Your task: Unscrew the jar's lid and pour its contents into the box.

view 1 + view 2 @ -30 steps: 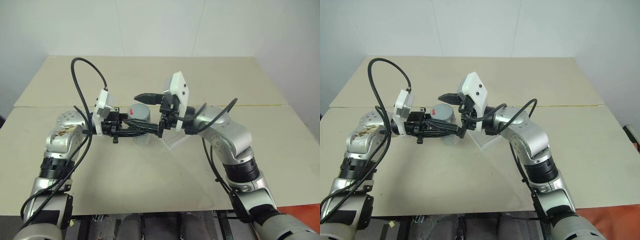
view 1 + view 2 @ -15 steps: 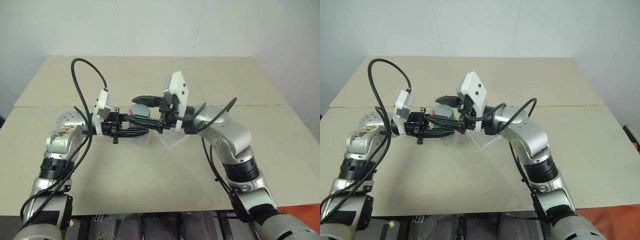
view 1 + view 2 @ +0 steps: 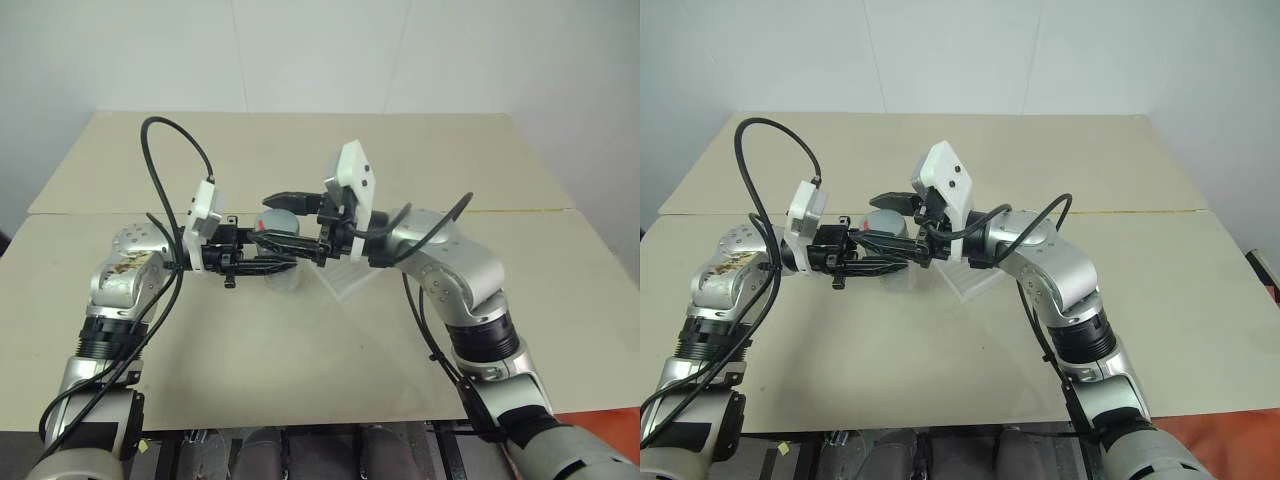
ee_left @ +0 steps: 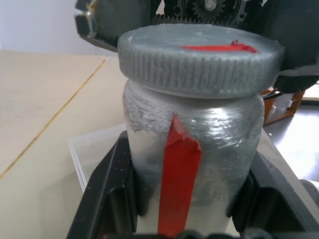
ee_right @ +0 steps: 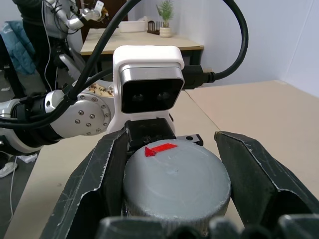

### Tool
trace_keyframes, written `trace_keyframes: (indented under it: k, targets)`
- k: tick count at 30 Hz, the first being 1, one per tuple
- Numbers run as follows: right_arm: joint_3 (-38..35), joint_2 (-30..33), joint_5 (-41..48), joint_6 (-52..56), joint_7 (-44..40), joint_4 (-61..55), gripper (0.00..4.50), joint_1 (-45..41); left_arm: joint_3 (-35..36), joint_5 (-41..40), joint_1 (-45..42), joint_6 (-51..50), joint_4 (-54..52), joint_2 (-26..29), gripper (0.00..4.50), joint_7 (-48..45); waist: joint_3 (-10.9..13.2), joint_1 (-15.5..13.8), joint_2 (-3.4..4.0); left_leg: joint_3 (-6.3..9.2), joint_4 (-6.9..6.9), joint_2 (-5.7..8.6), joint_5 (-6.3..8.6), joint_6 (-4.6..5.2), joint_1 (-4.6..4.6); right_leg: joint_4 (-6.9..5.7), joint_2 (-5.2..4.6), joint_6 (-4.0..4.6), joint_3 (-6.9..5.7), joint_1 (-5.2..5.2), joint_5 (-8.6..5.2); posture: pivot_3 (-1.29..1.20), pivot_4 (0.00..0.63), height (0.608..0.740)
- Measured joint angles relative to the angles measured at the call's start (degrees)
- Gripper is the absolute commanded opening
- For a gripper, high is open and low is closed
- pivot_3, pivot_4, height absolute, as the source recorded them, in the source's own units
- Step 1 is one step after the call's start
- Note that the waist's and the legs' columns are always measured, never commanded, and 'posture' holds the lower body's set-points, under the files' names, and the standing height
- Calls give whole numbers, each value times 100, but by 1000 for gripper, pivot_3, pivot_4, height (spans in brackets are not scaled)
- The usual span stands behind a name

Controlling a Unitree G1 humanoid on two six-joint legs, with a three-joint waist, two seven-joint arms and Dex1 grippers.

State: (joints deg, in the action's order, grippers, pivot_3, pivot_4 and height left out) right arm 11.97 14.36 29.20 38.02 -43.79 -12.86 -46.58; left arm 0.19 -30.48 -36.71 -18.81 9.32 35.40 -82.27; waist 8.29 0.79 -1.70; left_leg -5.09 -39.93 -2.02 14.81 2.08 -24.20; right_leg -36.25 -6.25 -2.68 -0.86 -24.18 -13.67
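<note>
The right gripper will release the grey lid on the table [image 3: 415,264] beside the clear box, across from the jar.
The silvery jar [image 4: 194,149] with a red stripe stands upright above the table, and my left gripper [image 3: 272,256] is shut on its body from the left. Its black fingers [image 4: 107,199] press both sides of the jar. The grey lid [image 5: 177,184] with a small red mark sits on the jar. My right gripper [image 3: 285,222] reaches in level from the right and is shut on the lid, one finger [image 5: 94,184] on each side. The clear box [image 3: 345,280] lies on the table just below and right of the jar. The contents are hidden inside the jar.
Two beige tabletops [image 3: 300,370] meet at a seam with a yellow line [image 3: 520,210], and a white wall stands behind. The left arm's black cable [image 3: 160,160] loops up above its wrist.
My right gripper's fingers, spread wide around the lid a second ago, have closed onto it. Both hands and the jar stay where they were.
</note>
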Motion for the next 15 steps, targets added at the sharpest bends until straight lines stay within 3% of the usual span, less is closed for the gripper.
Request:
trace_keyframes:
  k: [12,15]
  targets:
    - [-2,189,356,94,-211,0,2742,-46,-58,-123,157,-47,-194,9,1911,-115,0,0,0,0,0,0,2,3,0,0,0,0,0,0,0,0,150,740]
    - [-393,287,368,-84,-191,-17,2742,-274,-229,-24,422,-159,-128,156,1911,-288,1,1,1,-2,0,0,2,3,0,0,0,0,2,-1,0,0,150,740]
